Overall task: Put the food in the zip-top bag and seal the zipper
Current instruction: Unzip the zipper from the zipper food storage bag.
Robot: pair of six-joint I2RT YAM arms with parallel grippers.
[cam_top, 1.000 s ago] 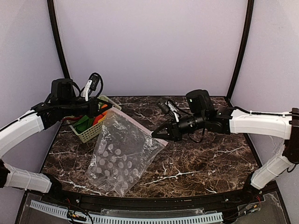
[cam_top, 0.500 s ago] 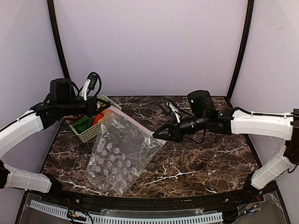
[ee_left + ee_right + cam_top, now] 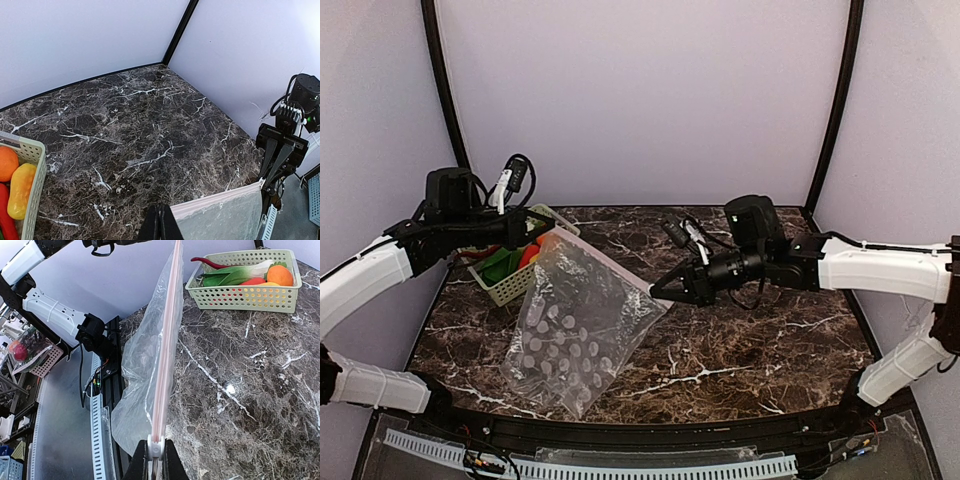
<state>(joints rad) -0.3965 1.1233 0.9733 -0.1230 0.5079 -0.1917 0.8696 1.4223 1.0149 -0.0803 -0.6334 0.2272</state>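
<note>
The white slider is at the zipper's end and the bag's edges lie together, so I need to let go of the slider with my right gripper and take one lip mid-edge point(image 3: 610, 265).
The clear dotted zip-top bag point(image 3: 580, 325) hangs stretched between both grippers, its lower end free above the table. Its pink zipper point(image 3: 605, 262) runs taut along the top edge. My left gripper point(image 3: 548, 228) is shut on the bag's corner beside the basket; its closed tips show in the left wrist view point(image 3: 161, 220). My right gripper point(image 3: 658, 295) is shut on the white slider point(image 3: 155, 447) at the other end of the zipper point(image 3: 167, 340). The food lies in the basket: bok choy point(image 3: 235, 275), orange fruit point(image 3: 279, 275), red chili point(image 3: 212, 262), a yellow-orange piece point(image 3: 21, 186).
The pale green lattice basket point(image 3: 510, 285) stands at the back left of the dark marble table point(image 3: 740, 340), just behind the bag. Purple walls and black corner poles enclose the table. A slotted rail point(image 3: 620, 468) runs along the near edge.
My right arm has shifted slightly to the right with the zipper end, and the bag's right corner has drawn in a little. The left arm has barely moved.
</note>
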